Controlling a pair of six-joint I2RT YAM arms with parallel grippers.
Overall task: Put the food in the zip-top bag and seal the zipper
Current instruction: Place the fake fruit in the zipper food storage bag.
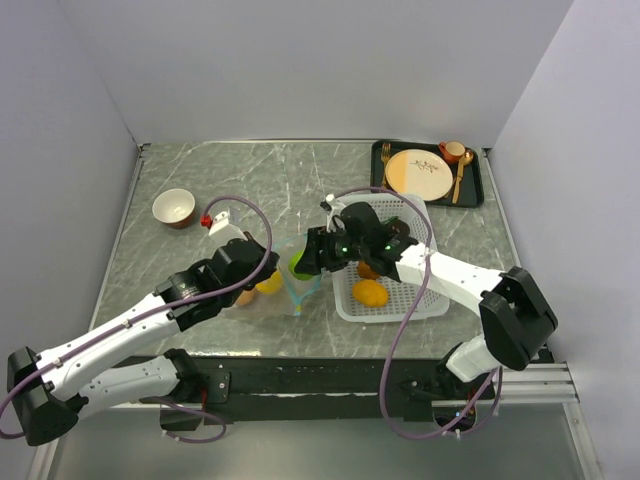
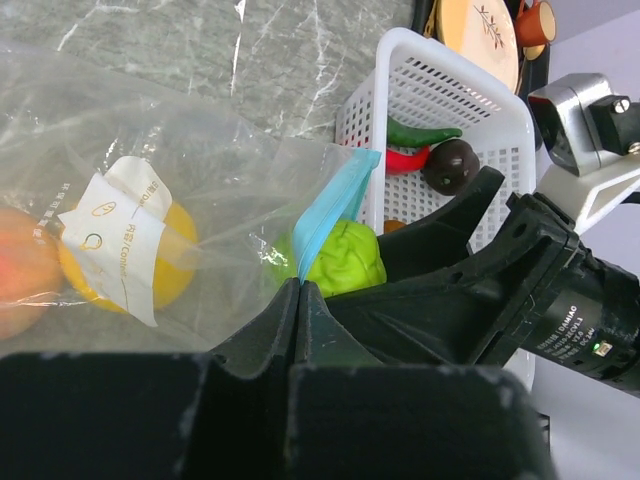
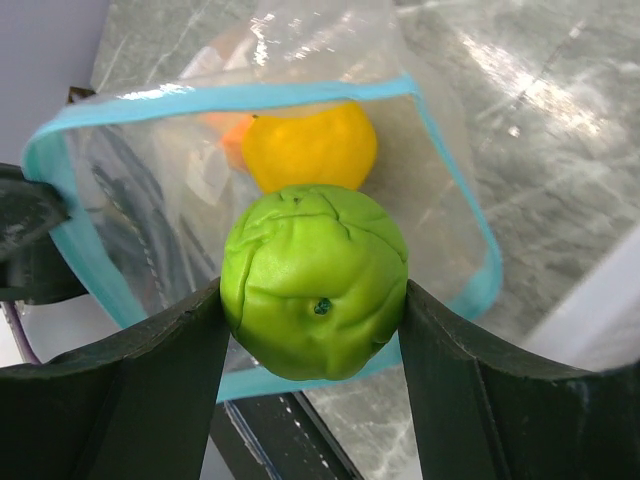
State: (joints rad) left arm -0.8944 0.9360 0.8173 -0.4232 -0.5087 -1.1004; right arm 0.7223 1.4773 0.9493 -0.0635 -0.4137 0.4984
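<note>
The lime-green food is just at the bag's opening, so next my right gripper lets it go inside, takes hold of the free zipper edge (image 3: pixel 486 268) and lifts the bag upright.
The clear zip-top bag (image 1: pixel 298 288) lies open between my arms, its blue-teal zipper (image 3: pixel 240 93) framing the mouth. My left gripper (image 2: pixel 300 288) is shut on the zipper strip (image 2: pixel 330 205) and holds the mouth up. My right gripper (image 3: pixel 312 300) is shut on a lime-green round food (image 3: pixel 314 280) right at the bag's mouth; it also shows in the left wrist view (image 2: pixel 345 258). A yellow food (image 3: pixel 310 145) and an orange one (image 2: pixel 20 265) lie inside the bag. Red and green peppers (image 2: pixel 420 145), a brown round (image 2: pixel 450 165) and an orange round (image 1: pixel 370 292) sit in the white basket (image 1: pixel 425 305).
A black tray (image 1: pixel 478 190) at the back right holds a tan plate (image 1: pixel 418 173), a small cup and a spoon. A small bowl (image 1: pixel 173 207) stands at the back left. The basket stands right of the bag.
</note>
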